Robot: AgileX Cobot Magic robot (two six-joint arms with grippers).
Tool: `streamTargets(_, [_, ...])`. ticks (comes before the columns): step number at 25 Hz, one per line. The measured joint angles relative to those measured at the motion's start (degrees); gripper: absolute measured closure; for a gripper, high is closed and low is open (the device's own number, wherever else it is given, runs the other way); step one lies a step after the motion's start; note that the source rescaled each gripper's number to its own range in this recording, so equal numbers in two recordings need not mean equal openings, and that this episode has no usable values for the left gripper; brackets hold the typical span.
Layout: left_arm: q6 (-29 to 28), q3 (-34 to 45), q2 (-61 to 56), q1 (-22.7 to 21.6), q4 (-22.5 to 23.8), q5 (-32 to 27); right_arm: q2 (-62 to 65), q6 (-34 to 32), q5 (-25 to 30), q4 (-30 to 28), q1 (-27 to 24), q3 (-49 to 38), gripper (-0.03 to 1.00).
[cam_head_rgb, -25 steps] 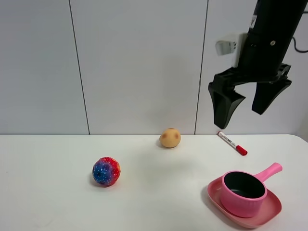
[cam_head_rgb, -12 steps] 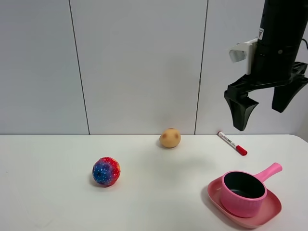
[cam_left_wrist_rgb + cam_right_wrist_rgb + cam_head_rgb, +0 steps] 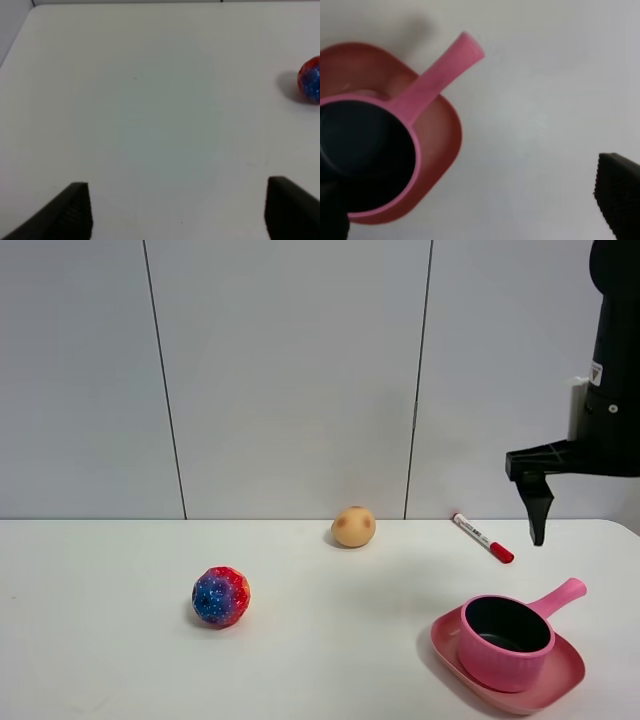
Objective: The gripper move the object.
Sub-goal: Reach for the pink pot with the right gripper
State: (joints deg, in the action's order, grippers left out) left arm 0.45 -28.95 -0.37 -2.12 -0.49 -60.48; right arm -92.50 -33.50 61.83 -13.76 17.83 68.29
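Observation:
The pink saucepan has the middle of the straight handle (image 3: 558, 598) (image 3: 438, 75) as the next spot that my right gripper should move to and close on.
The pink saucepan (image 3: 505, 640), dark inside with a straight handle (image 3: 560, 595), sits on a flat pink rounded-square plate (image 3: 565, 677) at the front right of the table. My right gripper (image 3: 588, 528) hangs open above and behind it at the right edge of the exterior view; only one black finger (image 3: 537, 508) shows there. In the right wrist view the pan (image 3: 367, 145) and its handle (image 3: 440, 70) lie below the open, empty right gripper (image 3: 475, 205). My left gripper (image 3: 180, 215) is open and empty over bare table.
A multicoloured ball (image 3: 221, 596) lies left of centre and also shows in the left wrist view (image 3: 311, 80). A tan ball (image 3: 353, 526) and a red-capped marker (image 3: 483, 537) lie near the back wall. The table's right edge is close to the pan.
My right gripper has moved right and downward, still open, from above the marker to a spot above the pan. The pan, plate and balls have not moved.

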Motion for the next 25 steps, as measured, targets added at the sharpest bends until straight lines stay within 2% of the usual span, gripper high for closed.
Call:
streamTargets(5, [0.00, 0.00, 0.00, 0.00, 0.00, 0.00, 4.77, -7.94, -11.57, 2.81, -3.70, -8.13, -0.03])
streamTargets(10, [0.00, 0.00, 0.00, 0.00, 0.00, 0.00, 5.07, -14.36, -13.59, 3.10, -6.84, -11.39, -0.03])
streamTargets(15, [0.00, 0.00, 0.00, 0.00, 0.00, 0.00, 4.16, -22.05, -19.88, 2.24, -7.68, -11.38, -0.03])
streamTargets(18, [0.00, 0.00, 0.00, 0.00, 0.00, 0.00, 2.35, -22.35, -22.68, 3.72, -7.68, -11.38, -0.03])
streamTargets(25, [0.05, 0.00, 0.00, 0.00, 0.00, 0.00, -4.58, -22.59, -23.32, 6.15, -7.68, -11.38, -0.03])
